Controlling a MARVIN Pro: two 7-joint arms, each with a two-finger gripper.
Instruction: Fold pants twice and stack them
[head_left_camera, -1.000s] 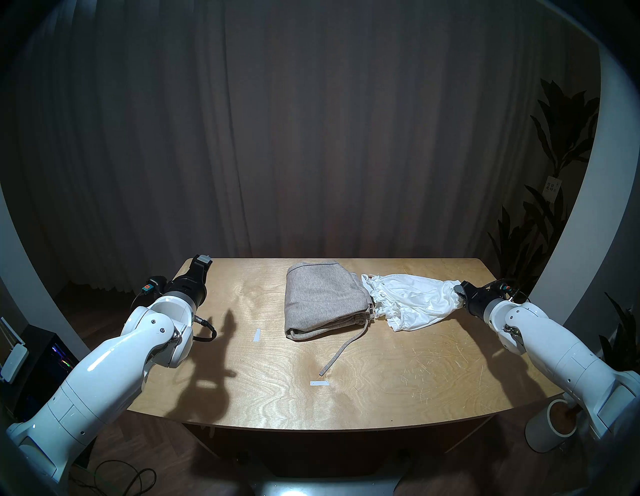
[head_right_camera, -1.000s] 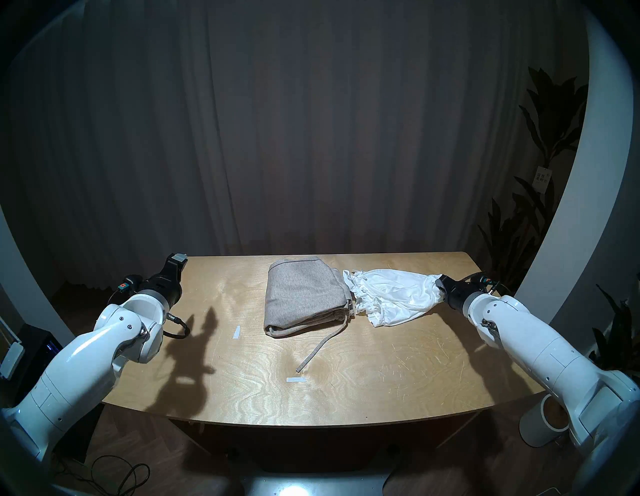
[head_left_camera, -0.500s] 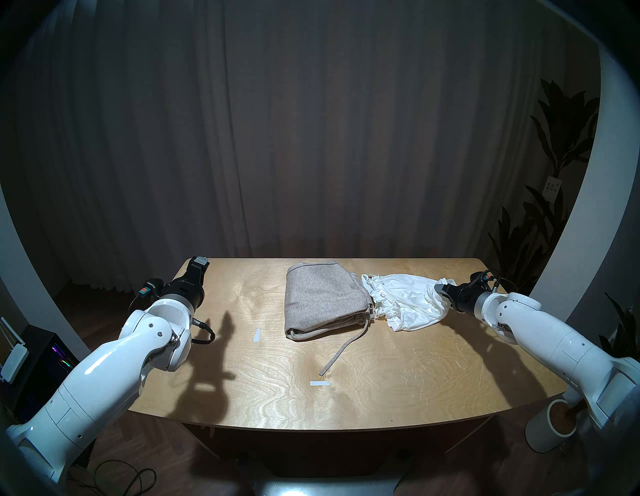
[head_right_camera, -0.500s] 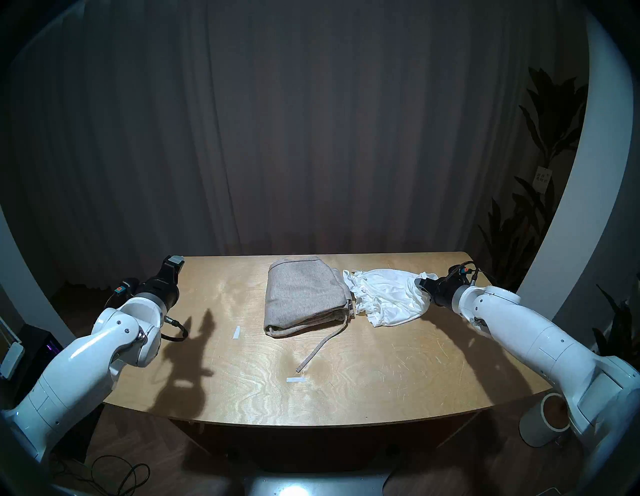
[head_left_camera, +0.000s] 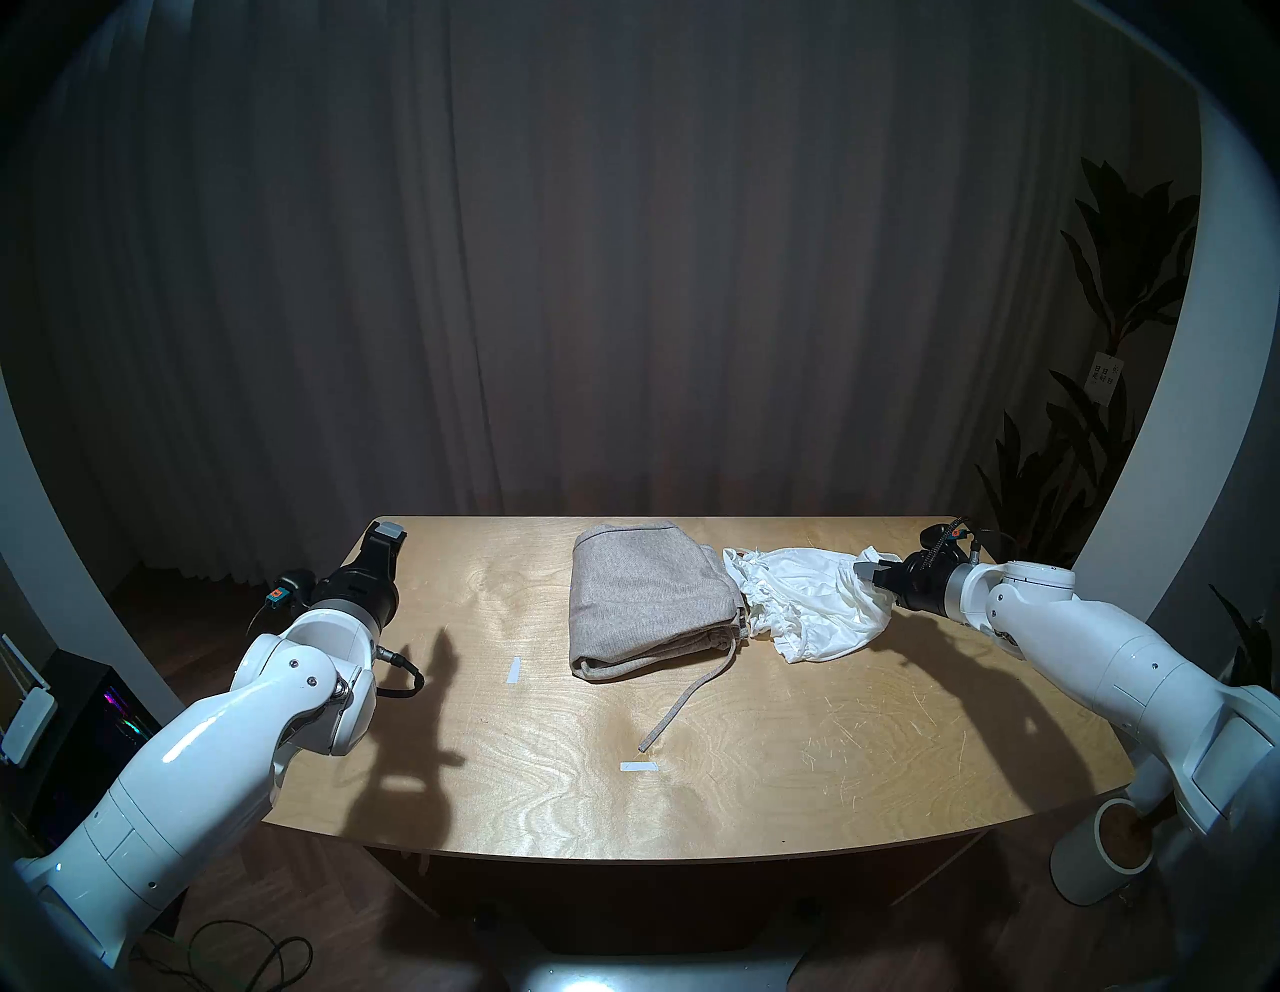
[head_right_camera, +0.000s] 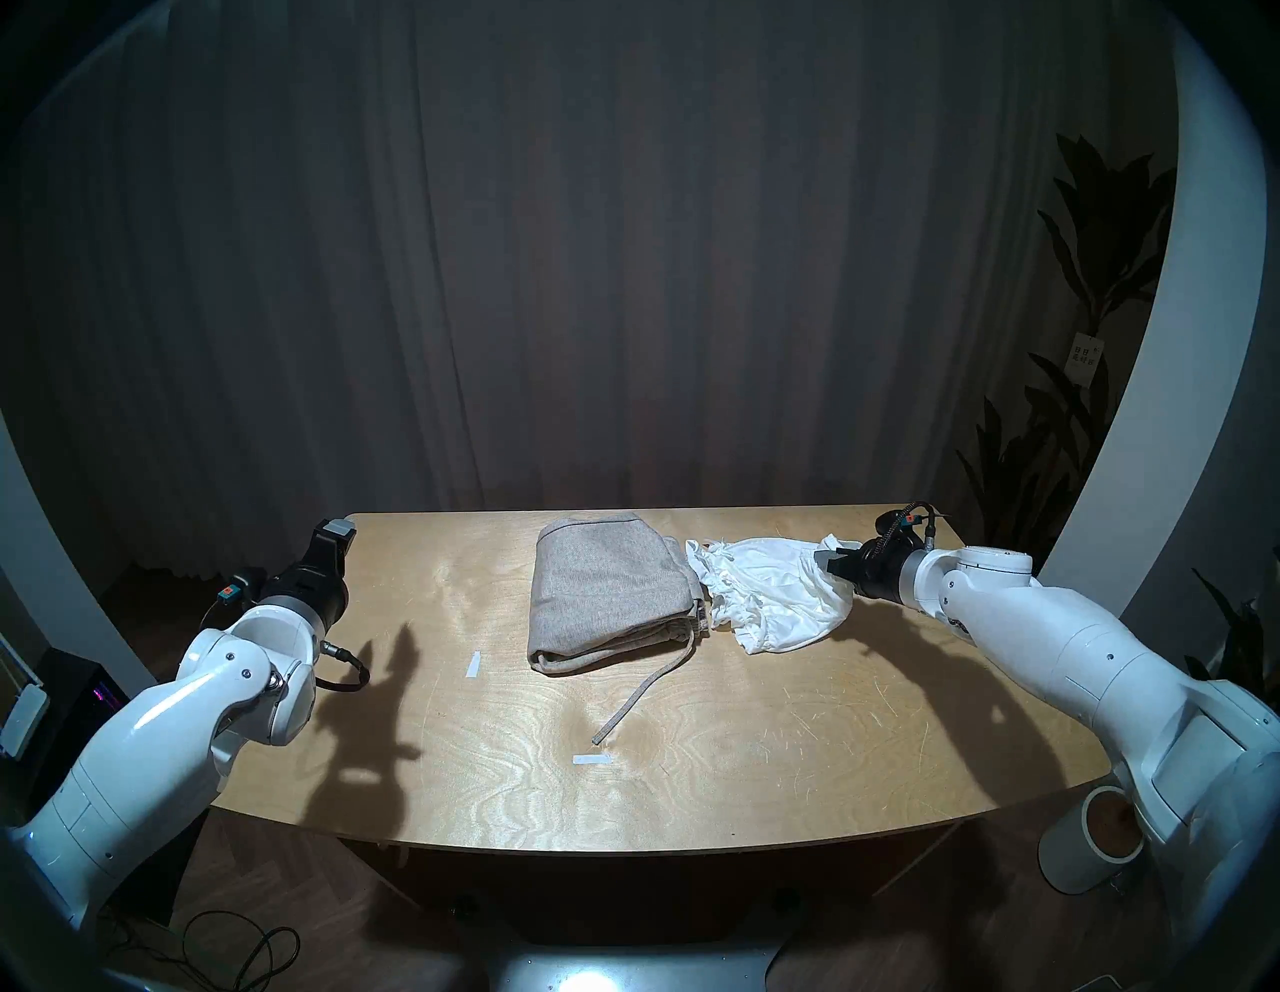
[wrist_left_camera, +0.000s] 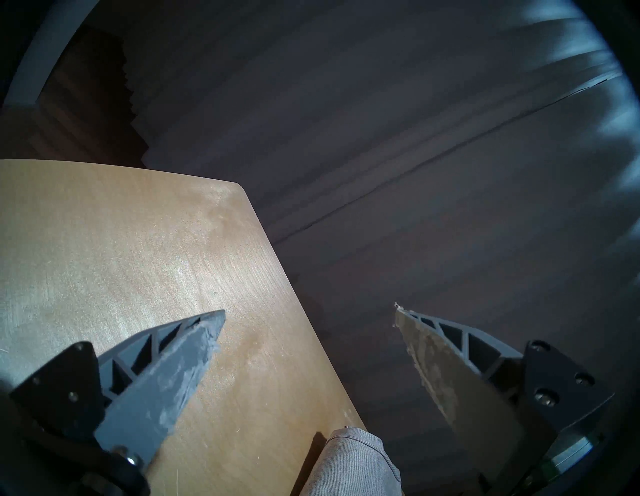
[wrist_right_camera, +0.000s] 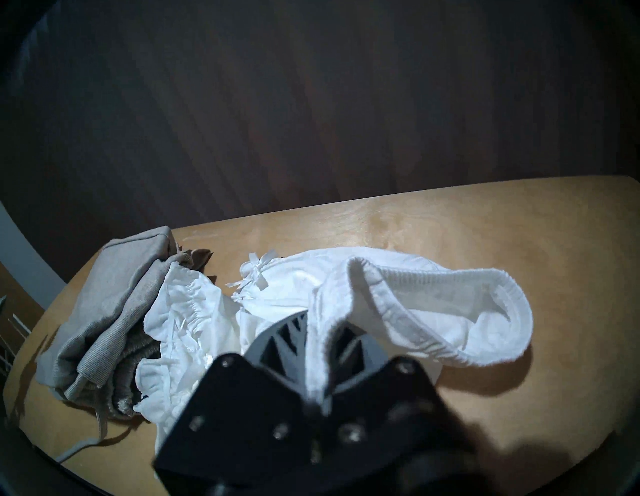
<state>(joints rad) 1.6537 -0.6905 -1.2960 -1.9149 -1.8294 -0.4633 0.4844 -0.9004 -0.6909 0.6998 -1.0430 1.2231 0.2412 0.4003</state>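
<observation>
Next, I let go of the waistband with my right gripper over the white shorts' ruffled end (head_left_camera: 774, 591) (wrist_right_camera: 196, 332), next to the folded grey-beige pants.
The grey-beige pants (head_left_camera: 647, 599) lie folded at the table's back middle, their drawstring (head_left_camera: 682, 706) trailing toward the front. The white shorts (head_left_camera: 796, 603) lie right beside them, ruffled edge touching the grey fabric. My right gripper (head_left_camera: 869, 571) is shut on the shorts' elastic waistband at their right end, lifting it slightly off the table. The right wrist view shows the waistband (wrist_right_camera: 433, 294) pinched in that gripper (wrist_right_camera: 320, 332) and looping off to the right. Over the table's far left corner, my left gripper (head_left_camera: 388, 533) stands open and empty, well away from both garments.
Two pale tape strips (head_left_camera: 512, 670) (head_left_camera: 638, 766) are stuck on the wooden table (head_left_camera: 762, 796). A white cylinder (head_left_camera: 1101, 859) stands on the floor at the right, below my right arm. A dark curtain hangs behind, and a plant (head_left_camera: 1080, 485) stands at the back right.
My right gripper has moved left and up, carrying the shorts' waistband end inward, so the shorts bunch up. The left arm has drifted slightly left, its gripper still open.
</observation>
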